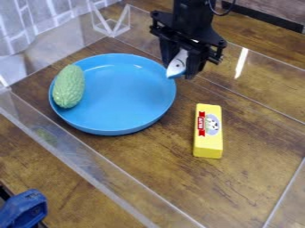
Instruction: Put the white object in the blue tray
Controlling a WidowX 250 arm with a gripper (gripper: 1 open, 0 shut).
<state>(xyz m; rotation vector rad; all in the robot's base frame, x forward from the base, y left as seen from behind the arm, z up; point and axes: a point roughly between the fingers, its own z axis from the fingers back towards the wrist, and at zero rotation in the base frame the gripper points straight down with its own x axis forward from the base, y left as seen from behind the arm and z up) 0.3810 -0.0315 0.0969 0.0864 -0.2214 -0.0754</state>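
Observation:
Next, my gripper lets go of the white object inside the blue tray (145, 88), on the side toward the yellow block.
The white object (176, 66) is a small pale fish-shaped toy pinched between the black fingers of my gripper (181, 64), which is shut on it. It hangs tilted just above the far right rim of the blue tray (119, 102), a wide round shallow plate in the middle of the table. Most of the toy is hidden by the fingers; only its lower end shows.
A green textured oval (68, 85) leans on the tray's left rim. A yellow block with a red-white label (209, 130) lies on the wooden table right of the tray. Clear plastic walls edge the table, and a blue plastic clamp (21, 212) sits at the bottom left.

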